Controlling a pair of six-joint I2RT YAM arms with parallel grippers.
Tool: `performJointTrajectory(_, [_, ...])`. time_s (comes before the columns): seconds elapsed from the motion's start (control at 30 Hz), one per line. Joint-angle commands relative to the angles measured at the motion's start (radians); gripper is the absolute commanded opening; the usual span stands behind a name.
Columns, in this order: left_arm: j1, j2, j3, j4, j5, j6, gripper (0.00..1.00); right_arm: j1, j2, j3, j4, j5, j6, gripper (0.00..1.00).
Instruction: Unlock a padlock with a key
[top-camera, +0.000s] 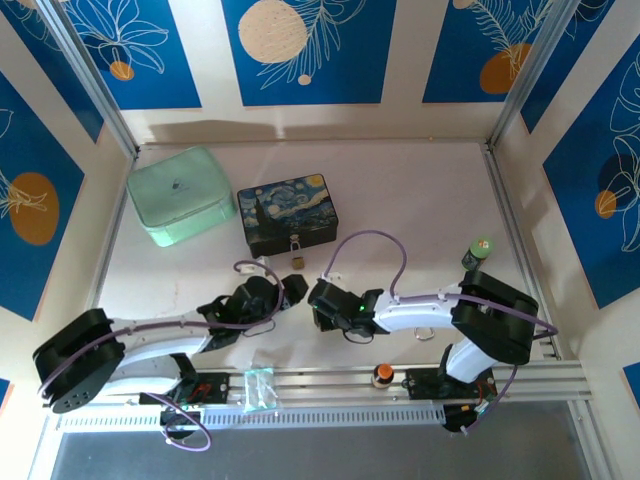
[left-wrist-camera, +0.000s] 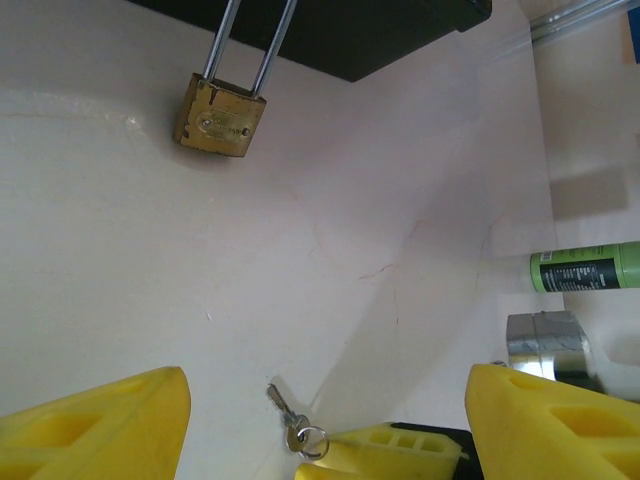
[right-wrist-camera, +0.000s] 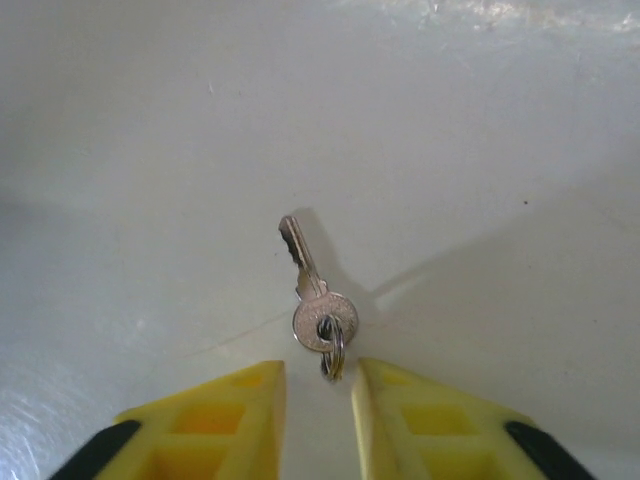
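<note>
The silver key's ring sits too shallow in the ends of my right gripper's fingers, so next I pinch the ring deeper (right-wrist-camera: 334, 348) and lift the key to my left gripper.
The small brass padlock (left-wrist-camera: 220, 116) lies on the table, its silver shackle (left-wrist-camera: 250, 45) reaching up to the dark starry-night tin (top-camera: 288, 213); from above the padlock (top-camera: 297, 252) sits at the tin's front edge. The silver key (right-wrist-camera: 308, 280) lies flat on the table, its ring (right-wrist-camera: 333, 352) in the narrow gap between the yellow fingertips of my right gripper (right-wrist-camera: 318, 368), which stands slightly open and does not pinch it. My left gripper (left-wrist-camera: 328, 380) is wide open with nothing in it, just short of the key (left-wrist-camera: 285, 410) and well below the padlock.
A mint-green case (top-camera: 180, 195) stands left of the tin. A green bottle (left-wrist-camera: 585, 268) and a silver roll (left-wrist-camera: 545, 345) are off to the right. An aluminium rail (top-camera: 400, 380) runs along the near edge.
</note>
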Motion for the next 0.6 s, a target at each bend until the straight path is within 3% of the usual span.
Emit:
performJointTrajectory(0.0, [-0.006,-0.027,-0.013,-0.036,-0.027,0.016,0.73,-0.025,0.013,0.015,-0.195,-0.033,-0.045,0.3])
performJointTrajectory(0.23, [-0.006,-0.131,-0.067,-0.085,-0.072,0.004,0.74,-0.072,0.049,0.066,-0.175,-0.02,-0.103,0.33])
performJointTrajectory(0.57, [-0.006,-0.25,-0.088,-0.18,-0.113,0.026,0.76,-0.043,0.172,0.181,-0.174,-0.018,-0.158,0.33])
